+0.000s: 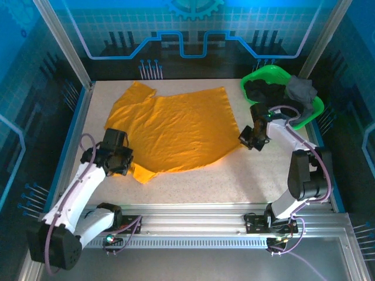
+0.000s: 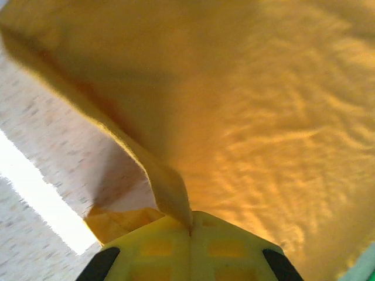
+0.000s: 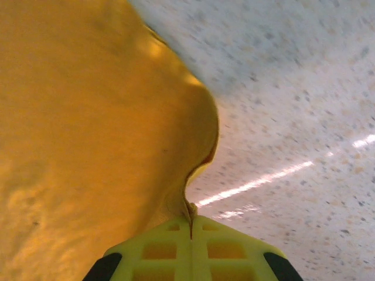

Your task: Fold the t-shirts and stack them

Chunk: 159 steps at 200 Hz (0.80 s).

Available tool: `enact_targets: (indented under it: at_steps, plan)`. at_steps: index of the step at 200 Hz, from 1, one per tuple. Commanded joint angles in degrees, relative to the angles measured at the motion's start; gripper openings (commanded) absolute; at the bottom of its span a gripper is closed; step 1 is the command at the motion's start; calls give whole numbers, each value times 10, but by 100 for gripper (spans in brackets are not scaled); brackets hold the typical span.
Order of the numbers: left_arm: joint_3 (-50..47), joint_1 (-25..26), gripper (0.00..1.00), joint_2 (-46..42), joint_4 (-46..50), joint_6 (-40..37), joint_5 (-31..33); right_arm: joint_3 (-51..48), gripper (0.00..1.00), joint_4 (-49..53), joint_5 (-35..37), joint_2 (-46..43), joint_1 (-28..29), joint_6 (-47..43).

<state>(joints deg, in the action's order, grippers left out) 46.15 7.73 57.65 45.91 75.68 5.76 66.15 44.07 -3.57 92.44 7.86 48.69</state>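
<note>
I will use my left gripper to let go of the fold on the orange-yellow t-shirt's body (image 1: 122,134), near the t-shirt's end farthest from the green basket.
An orange-yellow t-shirt (image 1: 173,129) lies spread over the middle of the speckled table (image 1: 234,175). My left gripper (image 1: 123,159) sits at its near left part, shut on a fold of the cloth (image 2: 170,193) that rises from the yellow fingers (image 2: 152,246). My right gripper (image 1: 247,138) is at the shirt's right edge, also shut, with the hem (image 3: 196,193) pinched between its yellow fingers (image 3: 228,249). Black (image 1: 263,91) and dark grey (image 1: 300,89) t-shirts lie bunched in the green basket (image 1: 269,75).
The green basket stands at the table's back right corner, just behind my right arm. Bare speckled tabletop lies in front of the shirt. Metal frame posts (image 1: 61,44) and a rail (image 1: 193,219) border the work area.
</note>
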Motion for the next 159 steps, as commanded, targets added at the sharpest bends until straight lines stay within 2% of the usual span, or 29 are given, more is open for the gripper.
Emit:
enact_targets:
  at_steps: [1, 73, 113, 159]
  plan:
    - [47, -30, 0, 45, -77, -57, -12, 51, 0, 28, -10, 29, 11, 12]
    - [170, -88, 0, 221, -163, -130, -38, 234, 0, 53, -10, 172, 9, 33]
    - [227, -101, 0, 281, -175, -165, -36, 319, 0, 74, -5, 233, 10, 38]
    - [247, -112, 0, 315, -180, -173, -31, 368, 0, 92, 6, 276, 8, 43]
